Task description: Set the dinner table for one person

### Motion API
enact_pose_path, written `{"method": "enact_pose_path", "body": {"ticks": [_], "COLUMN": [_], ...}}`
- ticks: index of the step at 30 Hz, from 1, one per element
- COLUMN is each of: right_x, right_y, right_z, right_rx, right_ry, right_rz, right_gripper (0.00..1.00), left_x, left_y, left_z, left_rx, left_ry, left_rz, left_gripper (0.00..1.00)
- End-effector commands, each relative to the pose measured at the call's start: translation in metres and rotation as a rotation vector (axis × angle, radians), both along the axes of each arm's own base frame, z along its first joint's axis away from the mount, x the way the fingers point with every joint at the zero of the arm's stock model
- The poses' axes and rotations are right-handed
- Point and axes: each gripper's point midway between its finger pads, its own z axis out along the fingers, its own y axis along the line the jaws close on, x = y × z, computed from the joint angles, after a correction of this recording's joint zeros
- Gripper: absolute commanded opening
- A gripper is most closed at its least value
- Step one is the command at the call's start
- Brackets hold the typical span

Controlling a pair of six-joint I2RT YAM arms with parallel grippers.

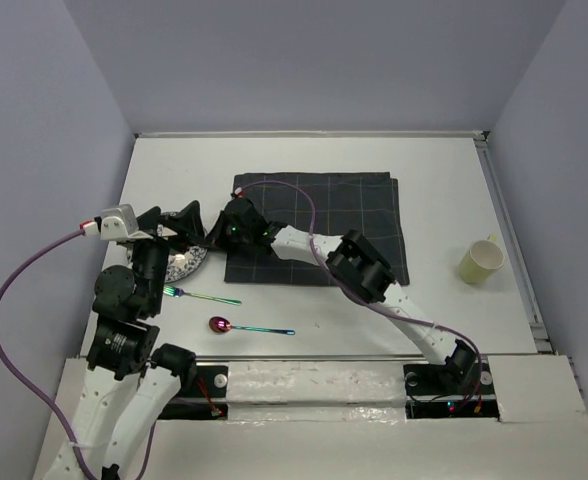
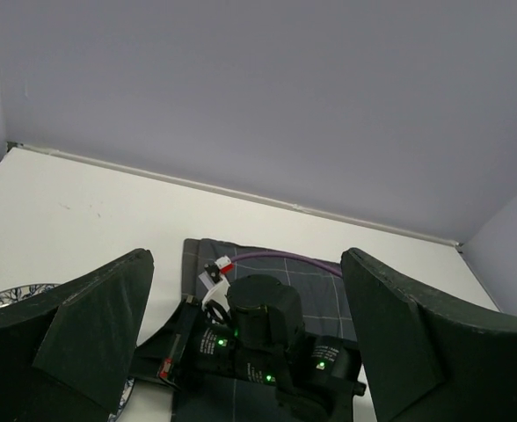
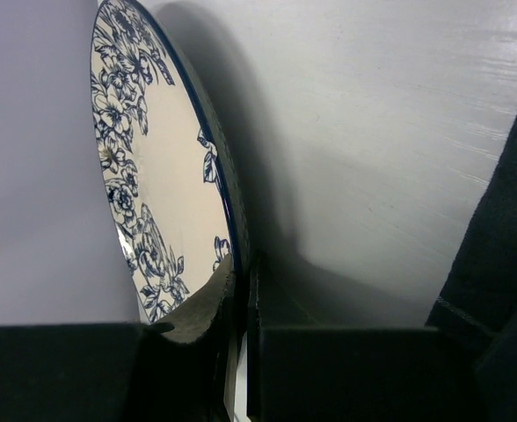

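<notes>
My right gripper has the white plate. It will let go of the plate on the middle of the dark checked placemat (image 1: 311,231).
A white plate with blue flowers (image 1: 186,263) lies at the left of the white dinner table (image 1: 174,165), mostly hidden under my left arm. My right gripper (image 1: 217,236) reaches across the dark checked placemat (image 1: 344,215) and is shut on the plate's right rim. In the right wrist view its fingers (image 3: 197,303) pinch the rim, and the plate (image 3: 153,176) is tilted off the table (image 3: 373,132). My left gripper (image 1: 174,225) hovers over the plate, open and empty. In its own view the left gripper (image 2: 245,264) faces the right gripper (image 2: 258,334), with the plate's edge (image 2: 3,294) at the lower left.
An iridescent fork (image 1: 202,296) and a spoon with a purple bowl (image 1: 244,327) lie near the front edge, below the plate. A pale yellow cup (image 1: 481,261) stands at the right. Grey walls close in the table on three sides.
</notes>
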Motion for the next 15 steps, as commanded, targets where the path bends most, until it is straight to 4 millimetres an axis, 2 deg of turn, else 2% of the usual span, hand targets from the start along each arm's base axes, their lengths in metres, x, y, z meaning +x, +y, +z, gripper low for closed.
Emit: {"method": "enact_pose_path", "body": {"ticks": [1, 2, 3, 4, 5, 6, 7, 8, 9, 10, 11, 12, 14, 15], "right_x": [0.014, 0.015, 0.026, 0.025, 0.027, 0.033, 0.031, 0.034, 0.034, 0.03, 0.033, 0.03, 0.027, 0.023], "right_y": [0.015, 0.014, 0.004, -0.001, -0.014, -0.025, -0.032, -0.043, -0.063, -0.073, -0.088, -0.112, -0.141, -0.159], "right_z": [0.134, 0.155, 0.186, 0.194, 0.237, 0.234, 0.258, 0.245, 0.279, 0.253, 0.258, 0.289, 0.286, 0.251], "right_rx": [0.235, 0.254, 0.254, 0.249, 0.31, 0.281, 0.298, 0.252, 0.274, 0.208, 0.211, 0.244, 0.242, 0.203], "right_ry": [-0.154, -0.212, -0.269, -0.286, -0.34, -0.363, -0.408, -0.403, -0.451, -0.441, -0.457, -0.495, -0.497, -0.454], "right_rz": [0.011, 0.017, -0.028, -0.035, -0.051, -0.062, -0.071, -0.087, -0.115, -0.122, -0.145, -0.17, -0.203, -0.216], "right_gripper": [0.0, 0.0, 0.0, 0.0, 0.0, 0.0, 0.0, 0.0, 0.0, 0.0, 0.0, 0.0, 0.0, 0.0], "left_x": [-0.007, -0.008, -0.013, -0.013, -0.016, -0.018, -0.02, -0.024, -0.025, -0.026, -0.026, -0.025, -0.023, -0.023], "left_y": [0.007, 0.008, 0.011, 0.015, 0.019, 0.024, 0.028, 0.032, 0.035, 0.036, 0.035, 0.033, 0.03, 0.03], "left_z": [0.023, 0.025, 0.03, 0.028, 0.03, 0.034, 0.036, 0.039, 0.039, 0.04, 0.038, 0.036, 0.034, 0.034], "left_rx": [-0.01, -0.013, -0.021, -0.02, -0.028, -0.038, -0.043, -0.048, -0.052, -0.053, -0.049, -0.042, -0.038, -0.038], "left_ry": [-0.076, -0.078, -0.098, -0.101, -0.108, -0.12, -0.13, -0.147, -0.153, -0.156, -0.153, -0.146, -0.14, -0.139], "left_rz": [0.026, 0.031, 0.038, 0.055, 0.071, 0.095, 0.109, 0.123, 0.137, 0.14, 0.138, 0.128, 0.116, 0.112], "left_gripper": [0.99, 0.99, 0.99, 0.99, 0.99, 0.99, 0.99, 0.99, 0.99, 0.99, 0.99, 0.99, 0.99, 0.99]}}
